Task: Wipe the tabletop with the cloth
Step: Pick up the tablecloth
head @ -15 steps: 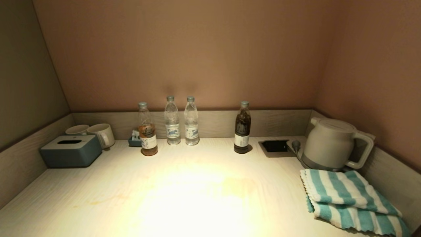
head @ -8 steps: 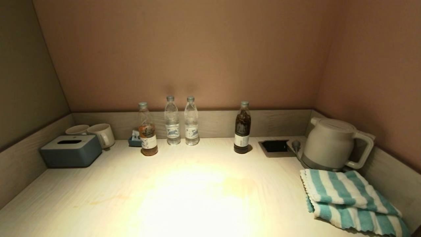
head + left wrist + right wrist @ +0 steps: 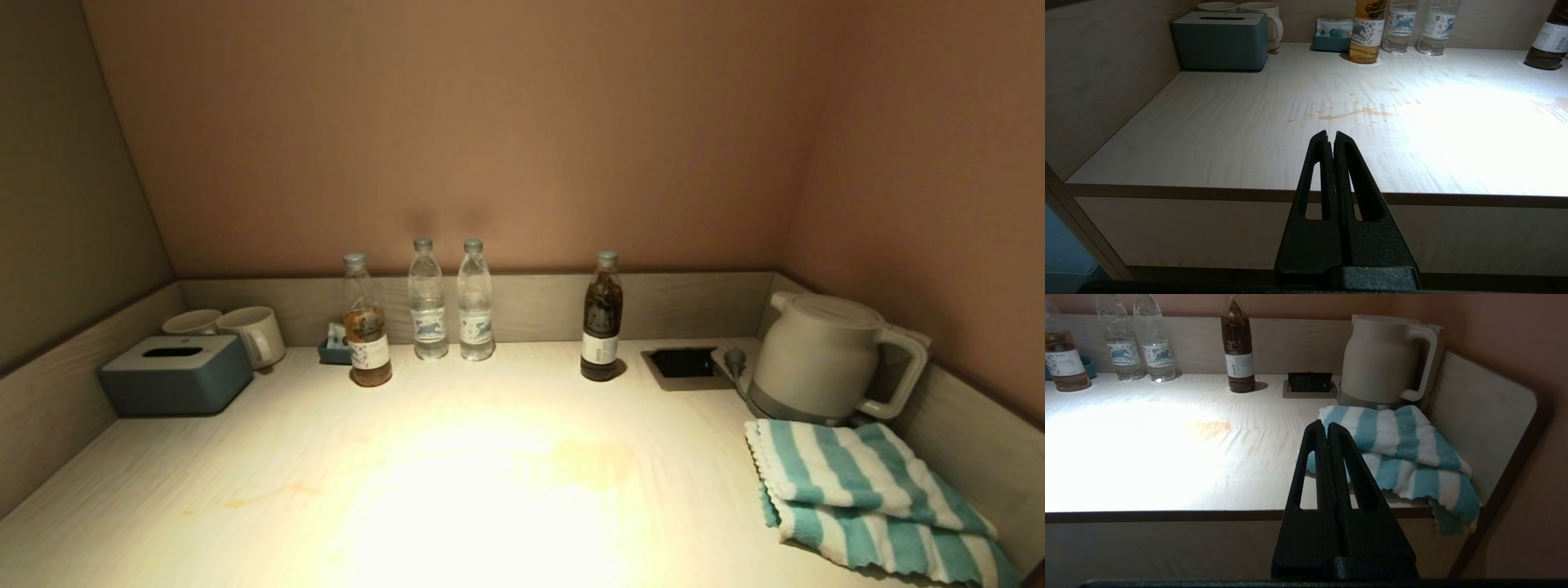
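The folded cloth's middle [image 3: 854, 496] [image 3: 1386, 452] is by the near edge of the cloth's top layer. My right gripper goes there next and closes.
The folded teal-and-white striped cloth [image 3: 865, 498] lies on the pale wood-grain tabletop [image 3: 457, 490] at its front right corner, just in front of the kettle; one end hangs over the front edge in the right wrist view [image 3: 1404, 457]. Orange-brown spill marks show on the tabletop [image 3: 1355, 113]. Neither arm shows in the head view. My left gripper [image 3: 1330, 136] is shut and empty, held off the front edge on the left. My right gripper [image 3: 1326, 426] is shut and empty, held off the front edge, short of the cloth.
A white kettle [image 3: 824, 355] stands at the back right beside a black recess [image 3: 684, 363]. Several bottles [image 3: 445, 306] line the back rim, a dark one [image 3: 602, 318] apart. A grey-blue tissue box [image 3: 175, 376] and two mugs [image 3: 245, 331] sit at the back left.
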You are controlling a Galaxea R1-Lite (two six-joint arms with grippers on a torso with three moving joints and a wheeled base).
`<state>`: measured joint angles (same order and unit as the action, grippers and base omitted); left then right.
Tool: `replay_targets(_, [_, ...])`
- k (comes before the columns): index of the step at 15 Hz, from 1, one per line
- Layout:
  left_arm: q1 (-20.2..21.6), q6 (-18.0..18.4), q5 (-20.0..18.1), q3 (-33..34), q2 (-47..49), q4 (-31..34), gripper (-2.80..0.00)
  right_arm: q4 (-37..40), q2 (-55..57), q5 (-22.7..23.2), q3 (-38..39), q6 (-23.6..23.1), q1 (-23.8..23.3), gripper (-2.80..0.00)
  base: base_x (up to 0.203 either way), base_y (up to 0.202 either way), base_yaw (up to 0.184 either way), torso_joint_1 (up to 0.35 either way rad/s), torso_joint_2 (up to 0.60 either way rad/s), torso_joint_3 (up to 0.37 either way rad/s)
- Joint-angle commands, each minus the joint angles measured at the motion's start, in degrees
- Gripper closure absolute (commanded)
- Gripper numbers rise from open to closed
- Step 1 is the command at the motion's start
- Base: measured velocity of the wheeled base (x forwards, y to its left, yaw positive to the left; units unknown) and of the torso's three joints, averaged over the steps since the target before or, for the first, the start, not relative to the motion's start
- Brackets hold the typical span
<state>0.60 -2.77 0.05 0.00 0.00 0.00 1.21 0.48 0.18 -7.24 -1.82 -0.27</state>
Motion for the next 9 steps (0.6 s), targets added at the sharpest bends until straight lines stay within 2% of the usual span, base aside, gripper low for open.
replay_targets(1, [0.0,0.0,0.0,0.0,0.1,0.0,0.0,2.2,2.3,0.2,-3.6,-0.5,0.0,0.0,0.0,0.0,0.0,0.0,0.0,0.0])
replay_targets(3, [0.0,0.0,0.0,0.0,0.1,0.0,0.0,2.6,9.7,0.6,-9.2,-1.2,0.0,0.0,0.0,0.0,0.0,0.0,0.0,0.0])
replay_targets(6, [0.0,0.0,0.0,0.0,0.1,0.0,0.0,1.9,31.0,2.5,-18.2,-2.4,0.1,0.0,0.0,0.0,0.0,0.0,0.0,0.0])
replay_targets(9, [0.0,0.0,0.0,0.0,0.1,0.0,0.0,1.1,50.8,4.0,-29.5,-1.7,0.0,0.0,0.0,0.0,0.0,0.0,0.0,0.0])
